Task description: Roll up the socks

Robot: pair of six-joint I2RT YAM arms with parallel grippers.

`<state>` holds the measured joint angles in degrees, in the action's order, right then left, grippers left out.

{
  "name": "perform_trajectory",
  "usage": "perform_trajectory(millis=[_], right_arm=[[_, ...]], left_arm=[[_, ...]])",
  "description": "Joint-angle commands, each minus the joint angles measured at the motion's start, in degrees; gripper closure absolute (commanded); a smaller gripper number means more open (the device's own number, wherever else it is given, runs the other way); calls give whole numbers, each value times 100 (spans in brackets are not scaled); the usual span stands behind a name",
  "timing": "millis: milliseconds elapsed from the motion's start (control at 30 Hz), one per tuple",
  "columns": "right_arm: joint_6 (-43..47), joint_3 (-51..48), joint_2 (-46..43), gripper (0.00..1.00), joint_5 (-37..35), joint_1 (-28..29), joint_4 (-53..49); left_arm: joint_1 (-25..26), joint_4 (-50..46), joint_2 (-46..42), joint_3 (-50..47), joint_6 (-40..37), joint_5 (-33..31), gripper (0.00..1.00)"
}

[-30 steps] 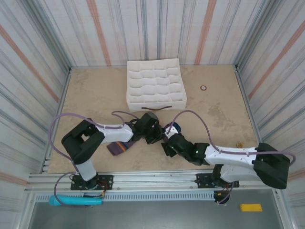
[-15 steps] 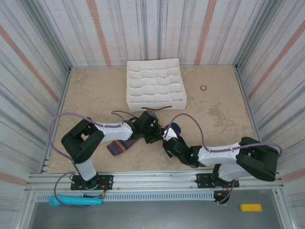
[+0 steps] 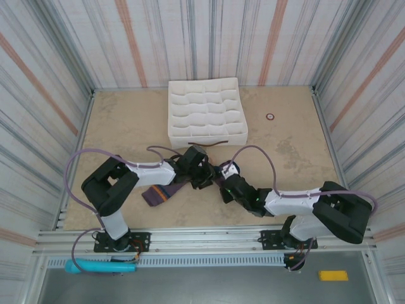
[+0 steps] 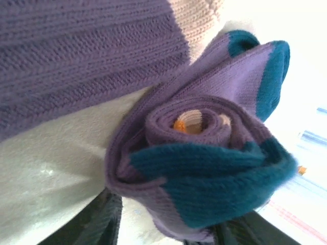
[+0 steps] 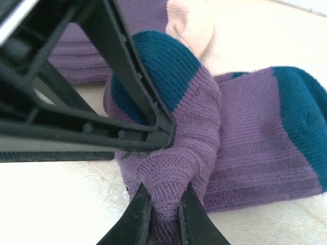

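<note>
My left gripper needs to close on the roll's lower end (image 4: 171,217) before my right gripper backs off, as only my right gripper pinches the purple fold around the loose roll.
The socks (image 4: 204,153) lie together, purple with teal patches and a peach toe, one end wound into a tight roll. A separate flat striped sock (image 3: 158,194) stretches left on the table. My left gripper (image 4: 168,219) is open; its dark fingers (image 4: 94,222) stand either side of the roll's lower end, with a gap on the left side. My right gripper (image 5: 163,190) is shut on a purple fold of the roll (image 5: 168,168), right under a finger of the left gripper (image 5: 127,76). From above, both grippers (image 3: 204,174) (image 3: 223,183) meet at mid-table.
A white divided organiser box (image 3: 207,113) stands just behind the grippers. A small red ring (image 3: 270,116) lies at the back right. A teal tool (image 3: 101,267) and a yellow piece (image 3: 333,275) rest on the front rail below the table.
My right gripper has closed on the rolled sock and its arm has shifted slightly. My left gripper's jaws have parted from their tight grip.
</note>
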<state>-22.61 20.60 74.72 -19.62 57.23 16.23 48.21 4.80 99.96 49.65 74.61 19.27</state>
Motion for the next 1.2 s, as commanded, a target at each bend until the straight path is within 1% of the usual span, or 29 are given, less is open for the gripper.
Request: perform_trajectory(millis=[0,100,200,300,367,533,633,733,900,1067,1167], right_arm=[[-644,-223,-103,100,808,-357,-592],[-928,-316,-157,100,1318,-718,-673],[-1246,-373,-110,100,2074,-1212,-632],[-1489,-351,-157,100,2541,-1529,-693],[-1631,-354,-215,100,2871,-1799,-770],[-1949,-340,-85,100,4157,-2722,-702],[-2056,-177,199,100,4687,-3019,-753],[-2258,-77,582,100,5229,-3286,-548],[-2480,-25,907,100,5634,-3586,-311],[-2691,24,1049,100,6005,-3888,-177],[-2729,83,1137,100,6155,-3976,-114]], left_arm=[[27,-255,-170,-151,-208,60,35],[29,35,-311,-242,-390,24,30],[27,196,-413,-251,-644,-4,28],[40,242,-516,-213,-925,-76,27],[44,188,-516,-152,-1064,-115,28],[36,344,-262,10,-1141,-106,32],[47,447,10,253,-1184,21,35],[79,408,213,495,-1250,42,36],[91,264,461,770,-1313,-21,37],[93,82,705,921,-1248,-2,45],[92,34,817,950,-1188,24,47]])
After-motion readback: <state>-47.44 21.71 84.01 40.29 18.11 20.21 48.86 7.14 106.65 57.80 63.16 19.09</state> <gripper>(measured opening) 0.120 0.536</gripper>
